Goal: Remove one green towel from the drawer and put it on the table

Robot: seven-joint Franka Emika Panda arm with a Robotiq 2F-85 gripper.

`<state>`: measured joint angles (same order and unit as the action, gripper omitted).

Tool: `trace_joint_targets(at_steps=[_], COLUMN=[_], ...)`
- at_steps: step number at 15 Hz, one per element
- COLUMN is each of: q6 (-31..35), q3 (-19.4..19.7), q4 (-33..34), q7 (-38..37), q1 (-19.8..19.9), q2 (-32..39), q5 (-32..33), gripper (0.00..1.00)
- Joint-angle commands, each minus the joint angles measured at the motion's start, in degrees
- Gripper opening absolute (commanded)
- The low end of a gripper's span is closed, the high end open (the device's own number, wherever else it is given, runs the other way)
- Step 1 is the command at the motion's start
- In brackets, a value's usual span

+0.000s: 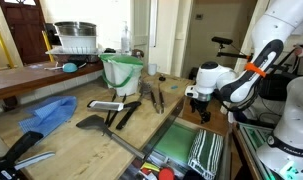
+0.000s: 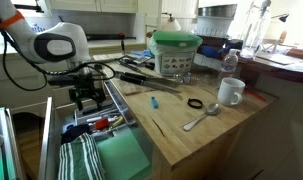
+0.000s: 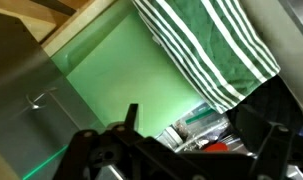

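The robot's gripper should grab the green-and-white striped towel by its long edge [image 1: 195, 153] [image 3: 192, 72] next to the plain green board.
The drawer [image 1: 161, 132] is open at the table's edge. A plain green board [image 1: 174, 146] lies flat in it beside a green-and-white striped towel [image 1: 205, 150]. Both also show in an exterior view, plain [image 2: 123, 156] and striped [image 2: 77, 160], and in the wrist view, plain [image 3: 101, 70] and striped [image 3: 206, 45]. My gripper [image 1: 200, 104] [image 2: 86, 100] hangs above the drawer, open and empty, apart from the striped towel. In the wrist view its fingers [image 3: 196, 128] frame small clutter at the drawer's end.
The wooden table [image 1: 81, 140] holds a blue cloth [image 1: 49, 112], kitchen utensils [image 1: 116, 110], and a green-lidded bucket [image 1: 122, 70]. In an exterior view, a white mug [image 2: 229, 92], a spoon [image 2: 201, 118] and a bottle [image 2: 228, 62] stand there.
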<state>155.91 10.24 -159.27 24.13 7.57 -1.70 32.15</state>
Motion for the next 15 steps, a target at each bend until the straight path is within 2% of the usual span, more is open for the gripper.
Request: trace_joint_targets(at_steps=[1, 2, 3, 4, 5, 6, 7, 8, 9, 10, 12, 15], q6=[14.24, 19.07, 22.68, 24.54, 26.56, 28.78, 29.84, 30.16, 29.69, 30.13, 33.73, 40.43], q3=[-0.57, -2.83, -9.93, -13.48, -18.42, -20.01, -20.51, -19.33, -16.49, -10.05, -0.54, 10.03], q4=[0.02, -0.07, -0.13, -0.16, -0.15, -0.07, 0.09, 0.22, 0.32, 0.53, 0.93, 1.11], q7=[2.48, 6.37, 7.79, 10.69, 10.48, 13.60, 12.99, 13.74, 14.52, 15.86, 17.77, 22.14], q1=[1.04, 4.23, 9.69, 12.22, 18.10, 22.04, 25.08, 26.28, 25.97, 21.67, 12.18, 1.51], q2=[12.60, 16.66, 20.07, 22.41, 25.04, 27.63, 29.63, 31.20, 31.58, 31.24, 32.17, 34.79], q5=[-12.56, -17.70, -22.22, -26.97, -26.32, -25.10, -19.65, -17.01, -14.86, -12.89, -10.94, -11.44], gripper=[1.00, 1.00, 1.00, 1.00, 1.00, 1.00, 1.00, 1.00, 1.00, 1.00, 1.00, 1.00])
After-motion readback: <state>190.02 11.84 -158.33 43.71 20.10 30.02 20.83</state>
